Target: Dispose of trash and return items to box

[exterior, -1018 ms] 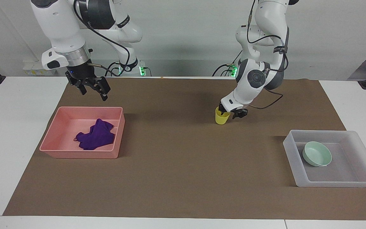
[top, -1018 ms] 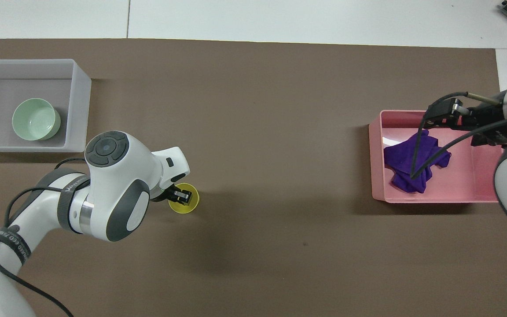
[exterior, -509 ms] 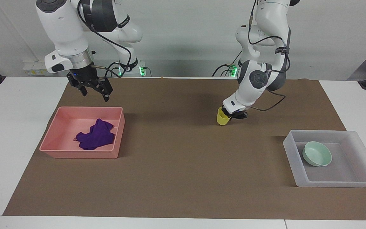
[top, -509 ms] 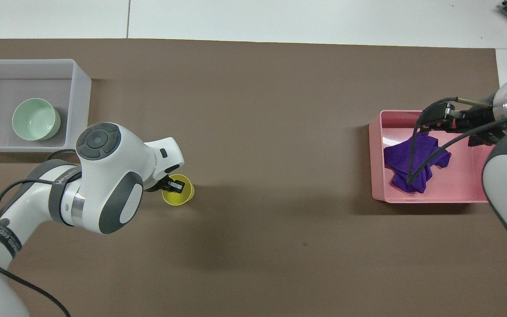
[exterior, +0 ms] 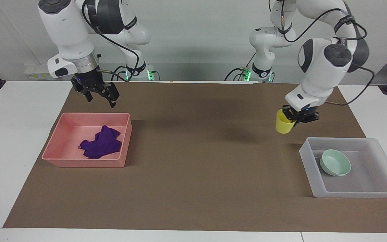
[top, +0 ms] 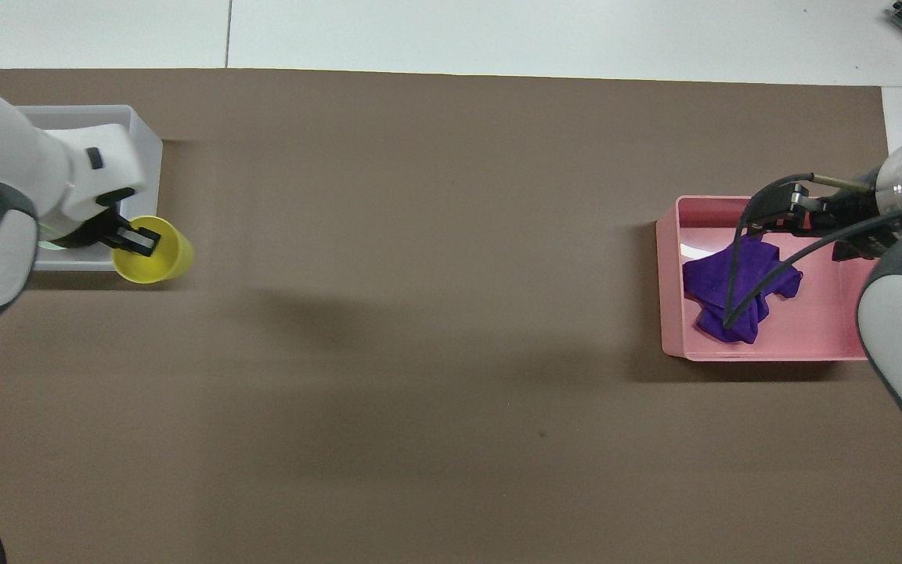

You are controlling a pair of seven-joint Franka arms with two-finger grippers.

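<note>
Next, I let go of the yellow cup with my left gripper in the mint-green bowl (top: 58, 224) inside the see-through box.
My left gripper (exterior: 295, 117) (top: 131, 240) is shut on the rim of the yellow cup (exterior: 283, 123) (top: 150, 251) and holds it in the air beside the translucent box (exterior: 368, 192) (top: 146, 137), over the mat at the box's corner nearest the robots. The mint-green bowl (exterior: 335, 162) lies in the box; in the overhead view the left arm hides it. The purple cloth (exterior: 100, 142) (top: 733, 287) lies in the pink tray (exterior: 79, 163) (top: 666, 290). My right gripper (exterior: 98, 97) (top: 807, 211) is open and empty, raised over the half of the tray farther from the robots.
A brown mat (exterior: 193, 174) (top: 435, 235) covers the table between the pink tray at the right arm's end and the box at the left arm's end. White table shows around the mat.
My left gripper has lifted the yellow cup off the middle of the mat and carried it toward the box. The right gripper has sunk slightly over the tray's edge.
</note>
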